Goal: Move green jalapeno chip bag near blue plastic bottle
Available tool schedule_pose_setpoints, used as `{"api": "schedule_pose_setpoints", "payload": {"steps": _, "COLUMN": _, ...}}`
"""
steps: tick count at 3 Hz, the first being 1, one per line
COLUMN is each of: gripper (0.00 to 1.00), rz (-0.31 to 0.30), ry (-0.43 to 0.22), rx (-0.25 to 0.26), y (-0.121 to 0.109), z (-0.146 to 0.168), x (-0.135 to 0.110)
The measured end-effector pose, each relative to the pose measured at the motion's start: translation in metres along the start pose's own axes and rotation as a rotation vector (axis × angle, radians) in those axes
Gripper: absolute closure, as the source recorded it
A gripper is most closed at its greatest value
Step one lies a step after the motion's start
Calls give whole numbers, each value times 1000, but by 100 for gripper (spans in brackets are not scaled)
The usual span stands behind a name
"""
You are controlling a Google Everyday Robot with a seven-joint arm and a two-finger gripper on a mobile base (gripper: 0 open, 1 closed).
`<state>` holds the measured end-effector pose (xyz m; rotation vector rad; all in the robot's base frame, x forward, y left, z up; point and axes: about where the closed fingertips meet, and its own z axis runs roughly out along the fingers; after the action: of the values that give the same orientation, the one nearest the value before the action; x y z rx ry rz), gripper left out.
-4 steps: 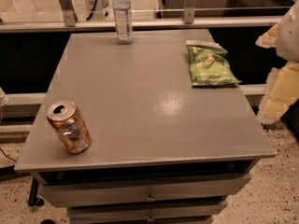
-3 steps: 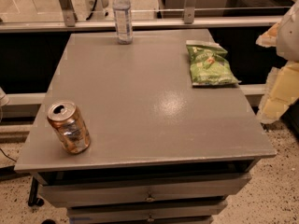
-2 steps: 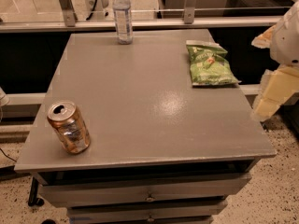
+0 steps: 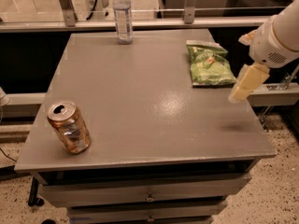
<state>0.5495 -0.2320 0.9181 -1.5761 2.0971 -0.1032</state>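
Observation:
Next, I will close my gripper on the side edge (image 4: 228,67) of the green jalapeno chip bag, the edge facing the white arm.
The green jalapeno chip bag (image 4: 208,63) lies flat on the grey table (image 4: 140,106), at its back right. The clear plastic bottle (image 4: 123,16) stands upright at the table's back edge, left of centre, far from the bag. My gripper (image 4: 237,95) hangs on the white arm (image 4: 275,36) above the table's right edge, just to the right of the bag and a little nearer the front, holding nothing. It casts a shadow on the table top below it.
A copper-coloured drink can (image 4: 69,127) stands upright at the table's front left corner. Drawers (image 4: 149,195) sit under the table top. A rail with metal posts (image 4: 189,3) runs behind the table.
My arm and gripper have moved left and inward, from beside the table to above its right edge next to the bag. The bag, bottle and can have not moved.

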Motion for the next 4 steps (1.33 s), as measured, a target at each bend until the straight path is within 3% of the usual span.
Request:
{"api": "schedule_pose_setpoints", "payload": {"steps": 1, "gripper": 0, "rz": 110, "ry": -69, "rx": 32, "y": -44, "z": 34, "x": 11}}
{"api": "schedule_pose_setpoints", "payload": {"steps": 2, "gripper": 0, "rz": 259, "ry": -137, "rx": 24, "y": -71, "z": 64, "x": 30}}
{"api": "schedule_pose_setpoints", "payload": {"steps": 3, "gripper": 0, "rz": 389, "ry": -215, "rx": -13, "y": -81, "z": 91, "x": 36}}
{"api": "schedule_pose_setpoints", "payload": {"steps": 4, "gripper": 0, "rz": 455, "ry": -284, "rx": -54, "y": -84, "z": 111, "x": 25}}
